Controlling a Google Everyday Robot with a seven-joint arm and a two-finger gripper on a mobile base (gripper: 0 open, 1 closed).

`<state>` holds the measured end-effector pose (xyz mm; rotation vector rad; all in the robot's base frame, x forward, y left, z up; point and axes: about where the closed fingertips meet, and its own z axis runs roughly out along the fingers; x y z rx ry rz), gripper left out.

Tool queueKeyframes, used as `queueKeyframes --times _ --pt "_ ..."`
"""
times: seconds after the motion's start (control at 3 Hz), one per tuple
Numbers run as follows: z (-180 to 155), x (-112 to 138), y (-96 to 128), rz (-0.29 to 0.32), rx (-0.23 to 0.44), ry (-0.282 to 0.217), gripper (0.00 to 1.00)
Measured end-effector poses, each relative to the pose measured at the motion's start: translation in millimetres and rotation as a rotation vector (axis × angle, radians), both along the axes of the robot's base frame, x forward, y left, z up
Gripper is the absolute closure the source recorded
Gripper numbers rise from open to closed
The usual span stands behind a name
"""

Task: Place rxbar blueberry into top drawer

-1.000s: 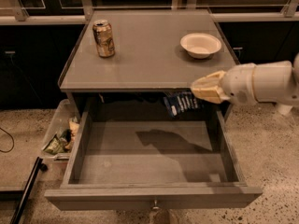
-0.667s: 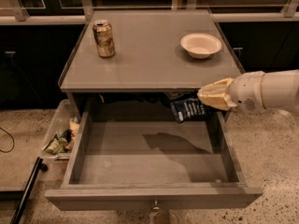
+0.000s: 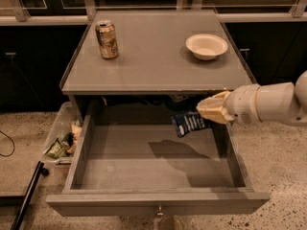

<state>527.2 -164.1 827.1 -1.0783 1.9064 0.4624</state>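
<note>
Next, my gripper lets go of the rxbar blueberry on the middle of the top drawer's grey bottom (image 3: pixel 164 152).
The top drawer (image 3: pixel 158 200) is pulled fully open below the grey cabinet top, its grey floor bare, with a small knob at the front centre. My gripper (image 3: pixel 207 115) comes in from the right on a white arm and is shut on the rxbar blueberry (image 3: pixel 189 123), a dark navy wrapper with white lettering. The bar hangs tilted above the drawer's back right part, just under the cabinet top's front edge. Its shadow falls on the drawer floor beneath it.
A gold drink can (image 3: pixel 106 39) stands at the back left of the cabinet top (image 3: pixel 153 66) and a white bowl (image 3: pixel 206 46) at the back right. A clear plastic bin (image 3: pixel 61 139) with snack wrappers sits on the floor left of the drawer.
The gripper with the bar has moved slightly down, over the drawer's back right part. The drawer, can and bowl have not moved.
</note>
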Motion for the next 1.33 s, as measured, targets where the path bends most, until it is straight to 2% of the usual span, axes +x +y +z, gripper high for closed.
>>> queueKeyframes --times 0.33,0.67,1.0,1.33 --pt "-65 -13 15 -0.026 -0.035 0.079 1.0" --pt "-107 -16 31 -0.026 -0.063 0.09 1.0" --pt "-126 -4 47 0.003 -0.079 0.049 1.0" --pt "-138 11 62 0.017 -0.066 0.012 1.0"
